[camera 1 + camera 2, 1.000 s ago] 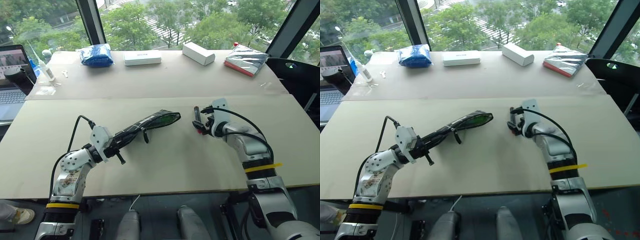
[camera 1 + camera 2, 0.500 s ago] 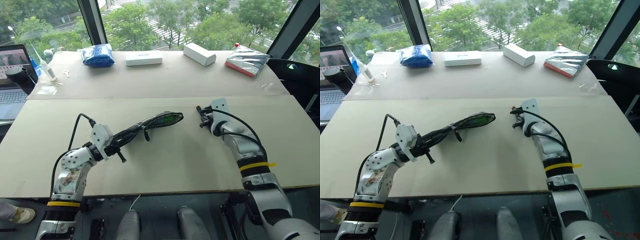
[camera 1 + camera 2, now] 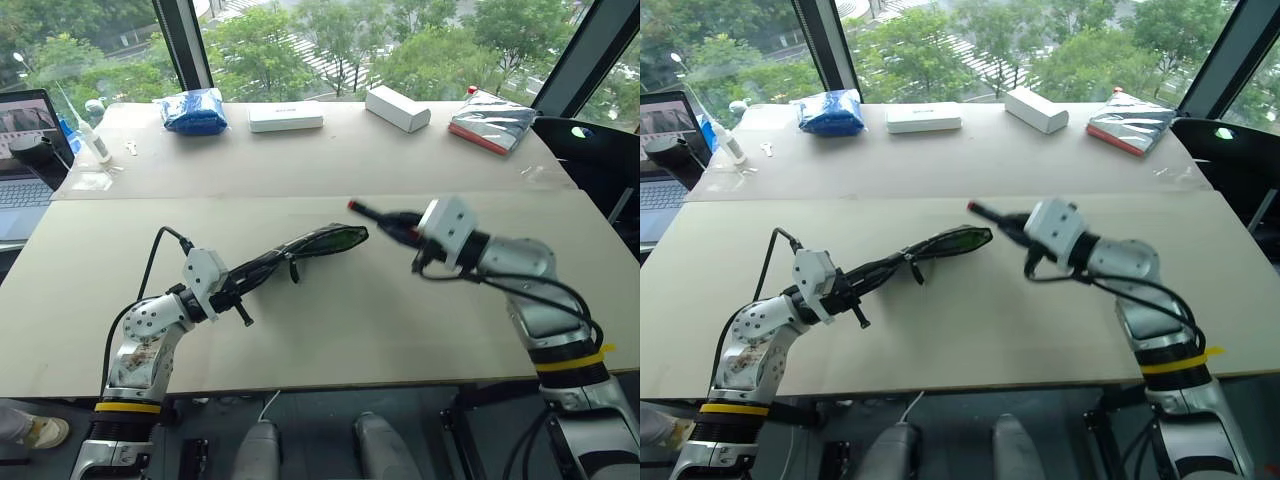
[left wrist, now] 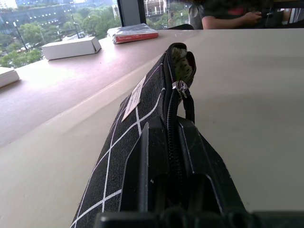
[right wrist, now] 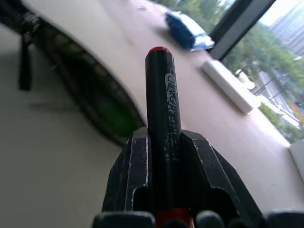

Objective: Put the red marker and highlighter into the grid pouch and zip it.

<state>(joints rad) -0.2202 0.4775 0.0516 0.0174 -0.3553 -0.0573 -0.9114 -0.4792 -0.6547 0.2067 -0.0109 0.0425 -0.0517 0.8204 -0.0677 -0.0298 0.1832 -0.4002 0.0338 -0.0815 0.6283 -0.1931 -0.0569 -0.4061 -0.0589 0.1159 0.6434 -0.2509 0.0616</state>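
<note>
My right gripper is going to release the red marker inside the grid pouch's opening [image 3: 326, 242] [image 5: 95, 90], next to the green highlighter.
My left gripper [image 3: 235, 292] is shut on one end of the grid pouch [image 3: 300, 250] and holds it slanted above the table. The pouch's far end is unzipped, with the black zipper pull [image 4: 189, 107] hanging just below the mouth. Something green [image 3: 345, 238], the highlighter's end, shows inside that mouth. My right gripper [image 3: 405, 226] is shut on the red marker [image 3: 375, 214], a black barrel whose red tip points left, a little right of the mouth and above it. In the right wrist view the red marker [image 5: 161, 95] runs straight out between the fingers [image 5: 126, 171].
Along the table's far side lie a blue bundle [image 3: 193, 108], two white boxes [image 3: 285, 116] [image 3: 397, 106] and a silver packet with a red edge [image 3: 492, 119]. A laptop [image 3: 22, 150] and a small bottle [image 3: 90, 135] stand at the far left. A person's arms [image 4: 228, 12] rest at the table.
My right gripper has shut on the red marker, lifted it off the table and swung it level so its tip points left, past the pouch's mouth. The left gripper and pouch have stayed put.
</note>
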